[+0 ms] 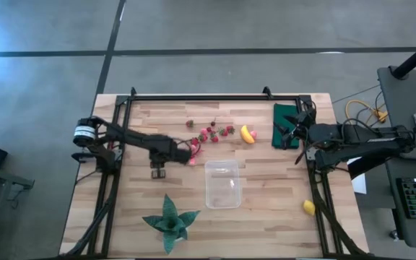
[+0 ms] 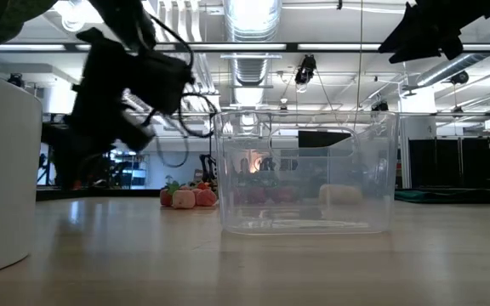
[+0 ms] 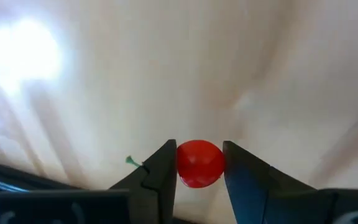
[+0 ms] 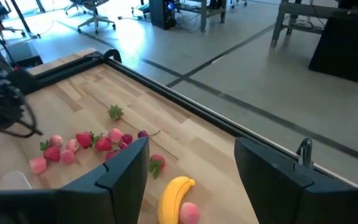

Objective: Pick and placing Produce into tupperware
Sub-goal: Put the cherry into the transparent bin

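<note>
The left gripper should release the red piece inside the clear tupperware's corner [image 1: 214, 196] nearest the green plant.
My left gripper [image 1: 192, 153] hangs above the table just left of the clear tupperware [image 1: 209, 180] and is shut on a small round red piece [image 3: 199, 163]. The other red and pink strawberry pieces [image 1: 214, 132] lie loose on the wood beyond the tupperware, also in the right wrist view [image 4: 82, 144]. The yellow banana [image 1: 247, 134] lies to their right with a pink piece against it [image 4: 190, 213]. A yellow lemon [image 1: 308, 207] rests near the table's right edge. My right gripper [image 1: 284, 135] is open over the dark green rectangle, right of the banana [image 4: 174, 198]. My left gripper pinches the red piece by its two sides [image 3: 180, 163] between the free ends of both fingers [image 3: 160, 168]. The fingers point down at the wood. The piece is lifted clear of the table.
A green spiky-leaved plant [image 1: 170, 220] stands near the table's near edge, left of the tupperware [image 2: 304, 170]. A dark green flat rectangle [image 1: 286, 115] lies at the far right corner. A black frame rail [image 1: 215, 96] runs along the far edge.
</note>
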`<control>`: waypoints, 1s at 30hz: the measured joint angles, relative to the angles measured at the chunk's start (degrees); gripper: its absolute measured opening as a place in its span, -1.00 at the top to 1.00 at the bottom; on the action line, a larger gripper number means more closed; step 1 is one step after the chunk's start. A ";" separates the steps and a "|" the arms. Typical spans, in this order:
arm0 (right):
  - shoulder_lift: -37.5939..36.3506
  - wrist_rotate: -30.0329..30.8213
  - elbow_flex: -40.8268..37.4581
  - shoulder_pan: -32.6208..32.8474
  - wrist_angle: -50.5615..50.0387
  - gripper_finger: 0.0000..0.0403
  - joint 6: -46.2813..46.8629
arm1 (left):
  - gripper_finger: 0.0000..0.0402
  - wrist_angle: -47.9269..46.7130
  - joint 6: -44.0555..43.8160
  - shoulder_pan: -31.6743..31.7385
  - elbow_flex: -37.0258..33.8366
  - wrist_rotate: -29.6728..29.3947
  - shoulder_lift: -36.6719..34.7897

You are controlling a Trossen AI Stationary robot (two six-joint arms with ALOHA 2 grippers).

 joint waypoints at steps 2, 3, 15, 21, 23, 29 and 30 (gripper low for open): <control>-0.01 -0.01 0.00 0.00 0.00 -0.13 1.05 | 0.52 0.28 1.32 2.77 2.36 -0.51 0.00; -0.02 0.00 0.00 0.01 0.02 -0.13 1.25 | 0.52 0.29 1.75 4.12 3.58 -1.42 0.00; -0.02 -0.02 0.00 0.01 0.00 -0.13 0.52 | 0.52 16.24 15.09 8.76 29.01 9.01 -0.31; -0.02 -0.54 -0.02 0.01 -2.09 -0.13 -1.71 | 0.52 30.76 15.28 5.98 32.75 21.02 0.02; -0.02 -1.48 -0.02 0.01 -3.00 -0.13 -2.09 | 0.52 30.34 14.96 4.83 31.76 23.11 0.39; -0.13 -2.23 -0.04 0.03 -4.44 -0.13 -2.12 | 0.52 30.72 9.21 -0.43 29.21 29.97 5.44; -0.13 -2.23 -0.04 0.03 -4.49 -0.13 -2.12 | 0.52 30.93 7.03 -0.94 29.26 31.19 6.49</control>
